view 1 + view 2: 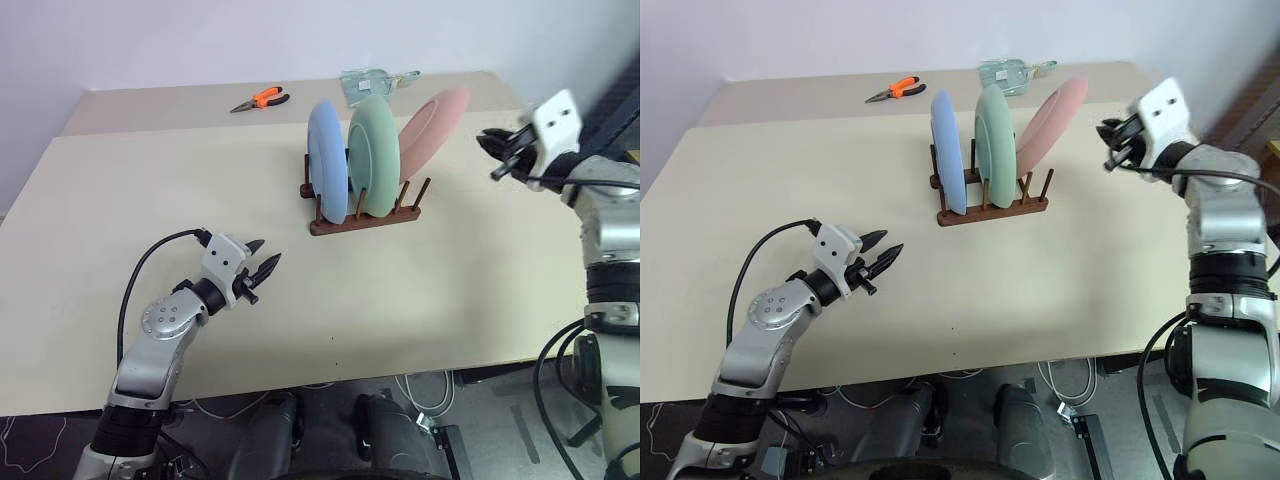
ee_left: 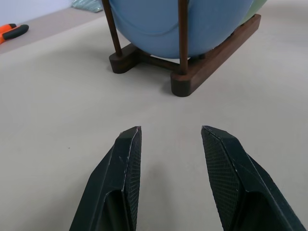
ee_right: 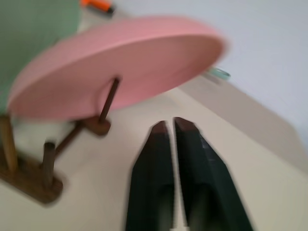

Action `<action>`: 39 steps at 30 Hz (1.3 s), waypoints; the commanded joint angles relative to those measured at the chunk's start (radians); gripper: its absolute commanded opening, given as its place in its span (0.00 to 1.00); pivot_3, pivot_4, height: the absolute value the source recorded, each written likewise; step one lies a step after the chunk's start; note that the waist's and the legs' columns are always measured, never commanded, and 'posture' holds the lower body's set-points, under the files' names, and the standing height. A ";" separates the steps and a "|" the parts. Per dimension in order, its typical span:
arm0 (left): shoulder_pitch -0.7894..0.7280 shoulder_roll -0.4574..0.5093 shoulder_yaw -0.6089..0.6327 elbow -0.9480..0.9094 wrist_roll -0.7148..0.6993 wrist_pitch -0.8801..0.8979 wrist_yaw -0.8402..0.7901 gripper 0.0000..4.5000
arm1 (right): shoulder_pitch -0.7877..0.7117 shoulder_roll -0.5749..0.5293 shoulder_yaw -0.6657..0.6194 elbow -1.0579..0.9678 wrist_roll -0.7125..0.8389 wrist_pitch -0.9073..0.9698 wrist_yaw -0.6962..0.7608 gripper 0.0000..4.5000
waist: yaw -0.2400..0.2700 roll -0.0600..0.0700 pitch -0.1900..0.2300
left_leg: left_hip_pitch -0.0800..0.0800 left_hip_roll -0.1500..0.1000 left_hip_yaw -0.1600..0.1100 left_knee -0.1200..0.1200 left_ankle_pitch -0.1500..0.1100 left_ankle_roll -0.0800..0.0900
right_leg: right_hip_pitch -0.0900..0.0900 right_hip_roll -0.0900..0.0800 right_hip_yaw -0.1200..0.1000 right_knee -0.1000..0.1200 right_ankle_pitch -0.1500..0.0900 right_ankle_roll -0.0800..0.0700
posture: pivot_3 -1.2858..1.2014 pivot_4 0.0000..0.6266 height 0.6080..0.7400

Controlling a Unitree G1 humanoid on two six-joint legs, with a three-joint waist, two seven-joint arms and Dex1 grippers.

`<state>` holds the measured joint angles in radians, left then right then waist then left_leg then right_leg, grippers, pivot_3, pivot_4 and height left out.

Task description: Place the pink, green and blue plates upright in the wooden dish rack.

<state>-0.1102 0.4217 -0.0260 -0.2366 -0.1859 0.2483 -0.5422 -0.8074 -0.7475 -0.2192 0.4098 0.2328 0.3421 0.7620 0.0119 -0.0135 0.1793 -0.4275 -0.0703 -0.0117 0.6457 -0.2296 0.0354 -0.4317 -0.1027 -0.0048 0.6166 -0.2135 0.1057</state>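
Note:
The pink plate leans far over in the wooden dish rack. Next, my right gripper takes the plate's front rim [image 1: 432, 155] and pulls it upright between the pegs.
The wooden dish rack [image 1: 365, 222] stands mid-table with three plates in it. The blue plate [image 1: 327, 160] and the green plate [image 1: 373, 155] stand upright between the pegs. The pink plate [image 1: 432, 125] sits in the rightmost slot and leans far over to the right. My right gripper [image 1: 492, 152] hovers just right of the pink plate's rim, apart from it; in the right wrist view its fingers [image 3: 159, 144] lie almost together with nothing between them. My left gripper [image 1: 262, 262] rests low near the table's front left, open and empty, pointing at the rack [image 2: 211, 53].
Orange-handled pliers [image 1: 262, 99] lie at the back of the table. A clear greenish dustpan [image 1: 370, 82] sits behind the rack. The table's front edge runs close in front of my left arm.

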 commanded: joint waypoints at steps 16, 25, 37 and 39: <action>-0.004 -0.006 0.000 -0.014 0.003 -0.018 -0.005 0.45 | -0.056 0.218 -0.232 -0.216 0.456 0.538 -0.315 0.74 | -0.001 0.001 -0.001 | 0.000 0.000 0.000 0.000 0.000 0.001 | 0.000 -0.001 0.000 0.000 -0.001 -0.002 | 0.52 0.24 0.84; 0.002 -0.007 -0.001 -0.021 0.005 -0.013 0.002 0.45 | -0.079 0.240 -0.190 -0.125 0.433 0.497 -0.305 0.74 | -0.003 0.001 -0.001 | 0.000 0.000 0.000 0.000 0.000 0.001 | 0.000 0.000 0.000 0.000 0.000 -0.001 | 0.52 0.24 0.84; 0.006 -0.010 -0.001 -0.020 0.007 -0.015 0.004 0.45 | -0.121 0.228 -0.166 -0.066 0.434 0.489 -0.254 0.23 | -0.003 0.001 -0.001 | 0.000 0.000 0.000 0.000 0.000 0.001 | 0.000 0.000 0.000 0.000 -0.001 -0.001 | 0.52 0.24 0.84; 0.007 -0.011 -0.001 -0.020 0.008 -0.016 0.004 0.45 | -0.121 0.228 -0.164 -0.075 0.436 0.493 -0.249 0.23 | -0.003 0.001 -0.001 | 0.000 0.000 0.000 0.000 0.000 0.001 | 0.000 0.000 0.000 0.000 -0.001 -0.001 | 0.52 0.24 0.84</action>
<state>-0.1070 0.4115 -0.0267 -0.2347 -0.1835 0.2486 -0.5405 -0.9003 -0.5042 -0.3759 0.3748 0.6522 0.8398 0.5014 0.0094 -0.0124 0.1786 -0.4278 -0.0699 -0.0116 0.6454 -0.2299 0.0362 -0.4320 -0.1031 -0.0048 0.6165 -0.2141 0.1046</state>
